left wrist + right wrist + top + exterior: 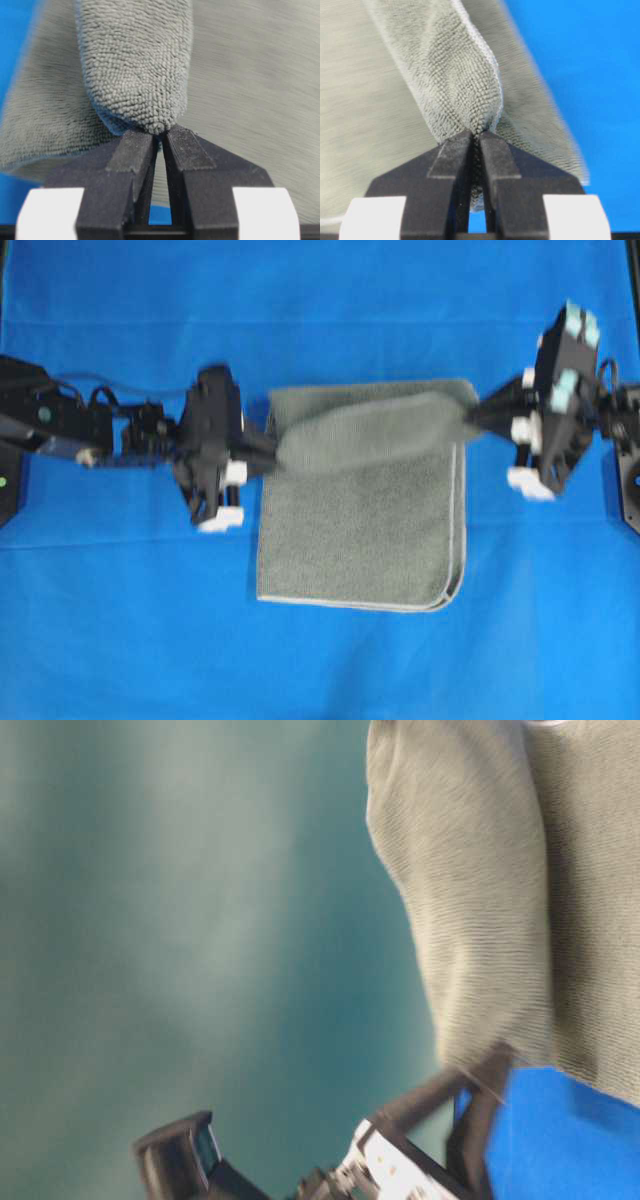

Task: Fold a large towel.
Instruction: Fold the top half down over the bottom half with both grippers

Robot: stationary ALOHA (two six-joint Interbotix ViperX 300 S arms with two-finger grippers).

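Note:
My left gripper will let go of the lifted top half's end on the towel's square front corner (268,588), across from the rounded corner.
The grey-green towel (365,530) lies folded on the blue sheet (120,620), its doubled rounded corner at the front right. Its far part is lifted into a stretched roll between the two grippers. My left gripper (272,448) is shut on the roll's left end; in the left wrist view (161,132) the terry cloth (135,65) bulges from the fingertips. My right gripper (472,420) is shut on the right end; in the right wrist view (476,135) the pale stitched edge runs into the jaws. The table-level view shows the towel (480,890) hanging, blurred.
The blue sheet covers the whole table. The left arm (90,425) reaches in from the left edge and the right arm (570,400) from the right edge. Black mounts sit at both side edges.

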